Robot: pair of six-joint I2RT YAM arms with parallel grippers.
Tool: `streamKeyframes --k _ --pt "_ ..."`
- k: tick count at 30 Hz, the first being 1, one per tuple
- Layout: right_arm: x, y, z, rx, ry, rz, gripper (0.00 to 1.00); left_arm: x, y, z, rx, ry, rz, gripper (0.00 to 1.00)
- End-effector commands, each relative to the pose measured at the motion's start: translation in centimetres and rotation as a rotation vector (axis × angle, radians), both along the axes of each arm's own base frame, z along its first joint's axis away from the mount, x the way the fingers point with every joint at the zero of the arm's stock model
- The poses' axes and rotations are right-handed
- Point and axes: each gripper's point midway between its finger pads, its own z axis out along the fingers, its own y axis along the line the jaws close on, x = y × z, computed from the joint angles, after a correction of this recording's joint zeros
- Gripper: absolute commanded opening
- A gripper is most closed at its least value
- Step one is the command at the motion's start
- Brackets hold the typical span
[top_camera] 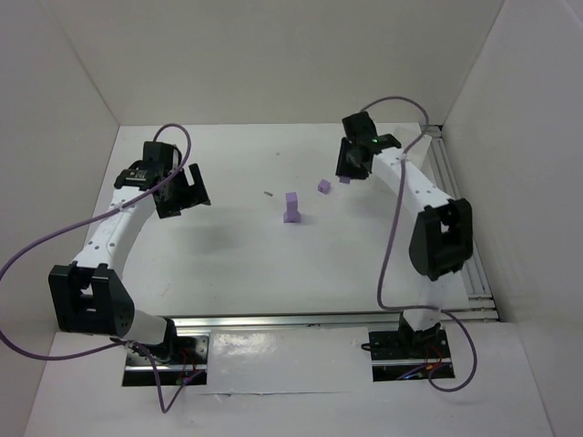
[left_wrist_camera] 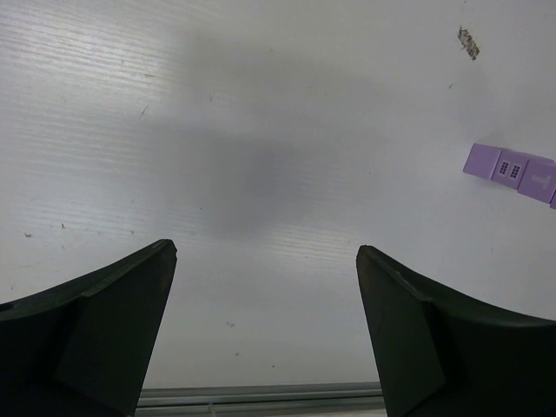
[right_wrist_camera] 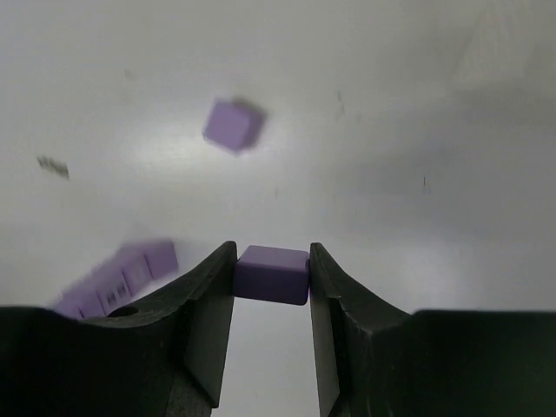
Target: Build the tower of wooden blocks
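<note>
The robot's right gripper should release the lilac block on bare table, nearer the front metal rail than the tower [top_camera: 351, 248].
A short tower [top_camera: 292, 208] of lilac wood blocks stands near the table's middle; it also shows in the left wrist view [left_wrist_camera: 512, 171] and, blurred, in the right wrist view [right_wrist_camera: 117, 280]. A loose lilac block [top_camera: 323, 186] lies to its right and shows in the right wrist view [right_wrist_camera: 233, 124]. My right gripper [top_camera: 347, 175] is shut on another lilac block [right_wrist_camera: 272, 274], held between its fingertips above the table at the back right. My left gripper [left_wrist_camera: 265, 261] is open and empty, hovering left of the tower [top_camera: 187, 191].
White walls enclose the table on three sides. A small dark speck [top_camera: 268, 193] lies left of the tower. A metal rail [top_camera: 310, 320] runs along the near edge between the arm bases, and another rail [top_camera: 455, 191] along the right side.
</note>
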Motion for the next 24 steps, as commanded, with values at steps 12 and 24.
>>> streamKeyframes --k 12,24 --pt "-20.6 -0.3 -6.7 0.154 0.495 0.172 0.2 -0.4 0.1 1.3 0.002 -0.046 -0.023 0.98" --pt "-19.3 -1.4 -12.6 0.067 0.639 0.166 0.29 -0.6 0.0 1.4 -0.003 -0.046 -0.016 0.98"
